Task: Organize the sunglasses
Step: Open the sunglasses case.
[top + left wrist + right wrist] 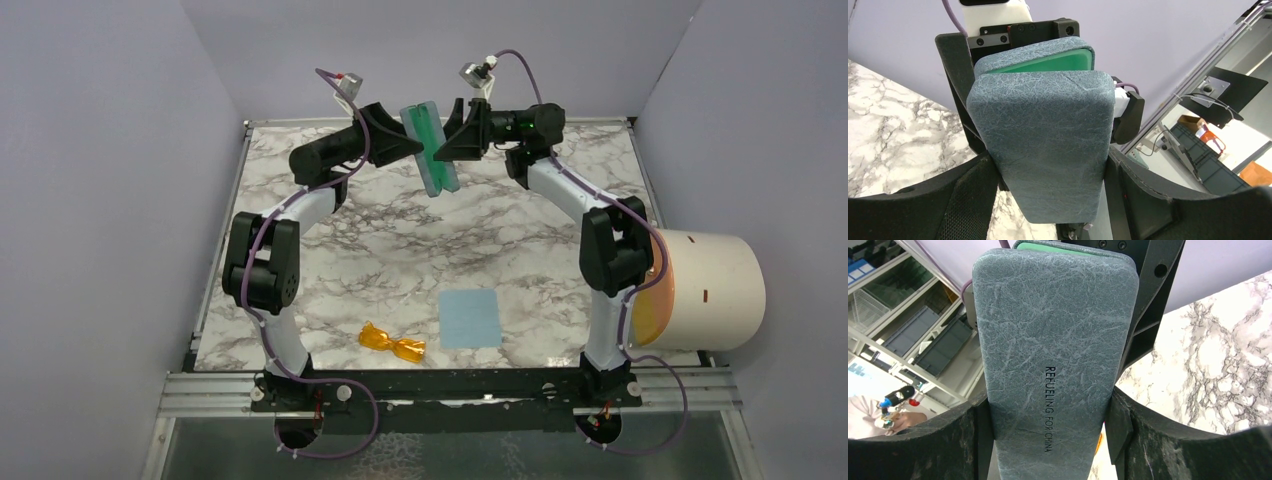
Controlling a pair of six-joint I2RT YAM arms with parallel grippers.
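Next, my right gripper releases the blue-grey case on the bare marble table (427,225) behind the light blue square cloth.
The sunglasses (392,343), a small folded orange-amber pair, lie on the marble table near its front edge, far from both grippers. A blue-grey case (432,148) with a green inside hangs open in the air over the back of the table. My left gripper (408,142) is shut on its left half (1043,145), fingers pressing both long sides. My right gripper (455,138) is shut on the other half (1053,345), which bears dark lettering. A light blue square cloth (470,318) lies flat to the right of the sunglasses.
A white cylinder (715,290) with an orange end face sits at the table's right edge beside the right arm. Grey walls close in the table (400,250) at the back and sides. A metal rail (450,390) runs along the front.
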